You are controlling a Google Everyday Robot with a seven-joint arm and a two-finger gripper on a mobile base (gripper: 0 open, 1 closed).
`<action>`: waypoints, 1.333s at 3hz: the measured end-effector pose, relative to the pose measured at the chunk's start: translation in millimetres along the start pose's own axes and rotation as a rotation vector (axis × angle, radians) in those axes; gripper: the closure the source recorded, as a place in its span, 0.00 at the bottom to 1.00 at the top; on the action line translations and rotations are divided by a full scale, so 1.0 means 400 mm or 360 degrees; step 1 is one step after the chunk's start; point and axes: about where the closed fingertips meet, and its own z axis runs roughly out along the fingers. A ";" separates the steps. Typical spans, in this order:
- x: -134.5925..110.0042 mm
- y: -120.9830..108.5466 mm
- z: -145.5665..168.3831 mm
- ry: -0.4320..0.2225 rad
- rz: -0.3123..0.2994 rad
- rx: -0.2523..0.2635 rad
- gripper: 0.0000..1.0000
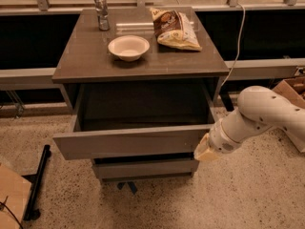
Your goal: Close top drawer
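Note:
The robot's gripper will release the top drawer, which now stands partly open, with the drawer's front pushed back below the cabinet top's front edge [142, 112].
The top drawer [131, 141] of the grey-brown cabinet stands partly open, its plain front out from the cabinet body and its dark inside showing. My white arm comes in from the right. The gripper [206, 151] at its end is pressed against the right end of the drawer front. A lower drawer front [145, 168] shows just beneath.
On the cabinet top [86, 61] stand a white bowl [128, 47], a chip bag [174, 28] and a small metal cup [101, 12]. A cardboard box [290, 87] sits at the right on the speckled floor. A black bar [37, 182] lies at lower left.

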 end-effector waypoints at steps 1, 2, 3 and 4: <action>-0.061 -0.086 -0.012 -0.0028 -0.0125 0.0100 1.00; -0.111 -0.146 -0.015 -0.0070 -0.0207 0.0155 1.00; -0.156 -0.207 -0.012 -0.0095 -0.0274 0.0207 1.00; -0.183 -0.248 -0.010 -0.0107 -0.0310 0.0240 1.00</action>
